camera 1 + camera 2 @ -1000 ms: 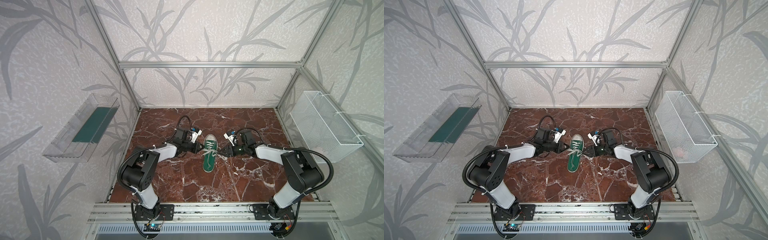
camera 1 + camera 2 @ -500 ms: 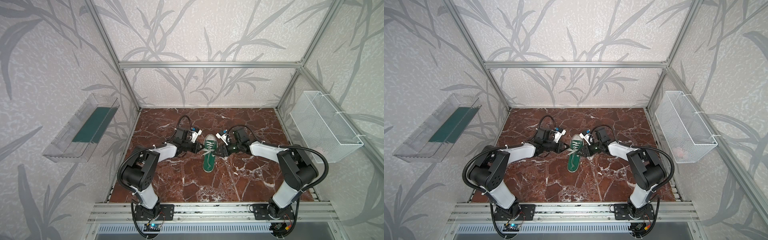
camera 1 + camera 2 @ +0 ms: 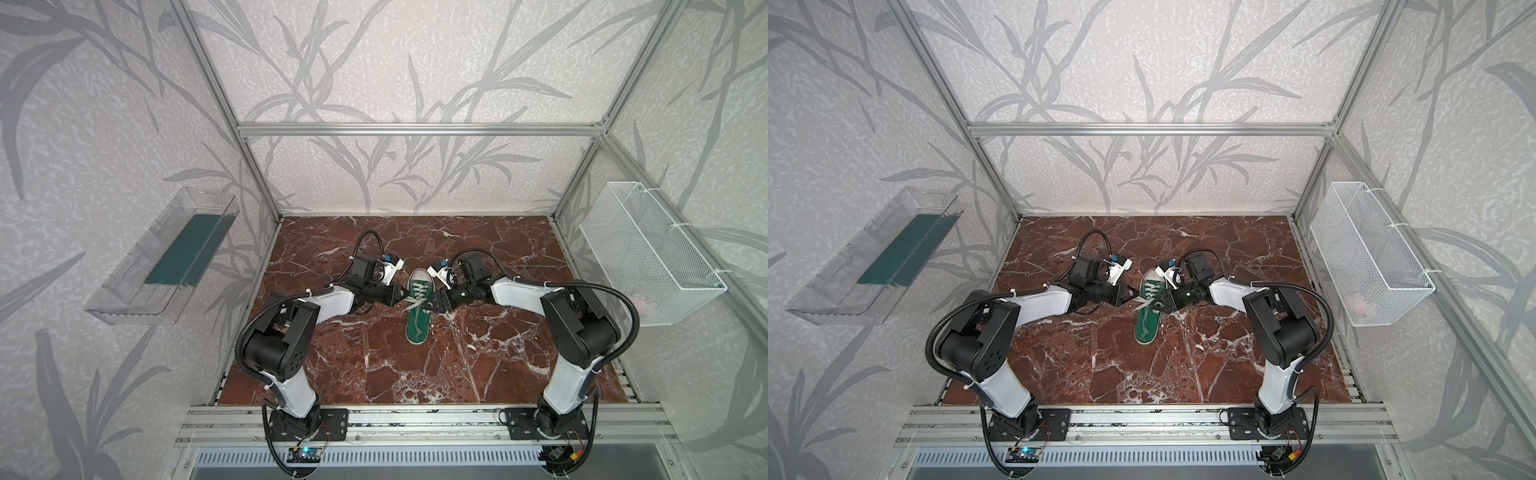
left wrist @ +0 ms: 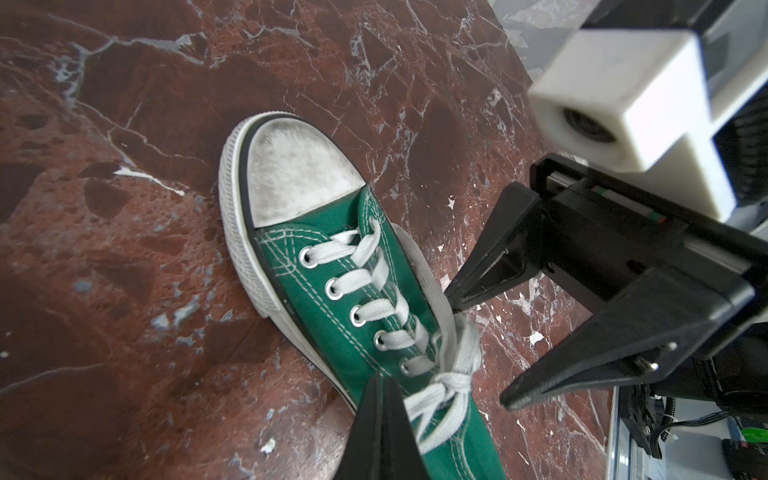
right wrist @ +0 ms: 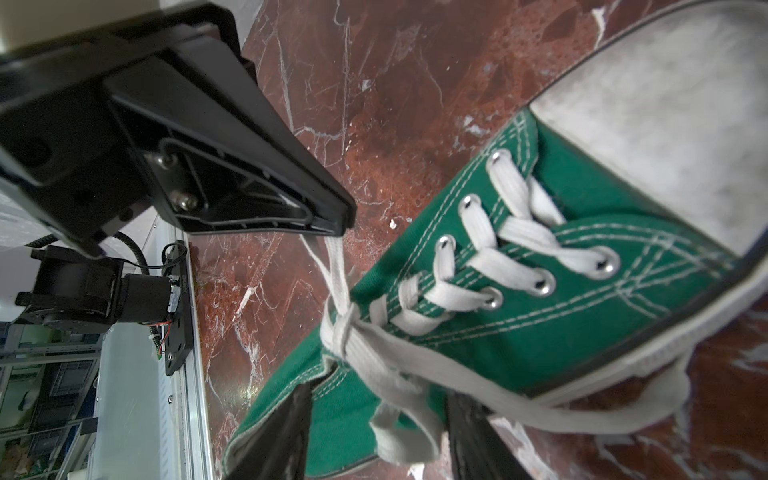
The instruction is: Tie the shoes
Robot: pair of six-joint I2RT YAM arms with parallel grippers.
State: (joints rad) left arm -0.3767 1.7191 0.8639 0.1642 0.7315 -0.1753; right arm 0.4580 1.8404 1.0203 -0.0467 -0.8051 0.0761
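Note:
The lace loop droops slack from the knot; next my right gripper pinches the loop's end (image 5: 408, 445), then pulls it taut against my left gripper's lace piece.
The green shoe (image 3: 418, 309) (image 3: 1147, 313) lies on the marble floor with its white toe cap (image 4: 295, 170) pointing to the back wall. Its white laces are tied in a bow (image 4: 451, 380) (image 5: 338, 332). At the shoe's left side my left gripper (image 3: 401, 300) (image 3: 1130, 300) (image 4: 380, 415) is shut on a lace strand (image 5: 334, 257) that runs taut from the knot. My right gripper (image 3: 434, 305) (image 3: 1163, 307) (image 5: 382, 440) stands open at the shoe's right side. Its fingers (image 5: 286, 436) straddle a loose lace loop (image 5: 399, 428) and the shoe's edge.
A clear plastic bin (image 3: 166, 266) hangs on the left wall and a white wire basket (image 3: 648, 253) on the right wall. Aluminium frame posts ring the floor, and a rail (image 3: 415, 419) with both arm bases runs along the front.
My right gripper has moved left from beside the shoe up to its right edge, over the loose lace, and its jaws have narrowed slightly. The left gripper has stayed put, still shut.

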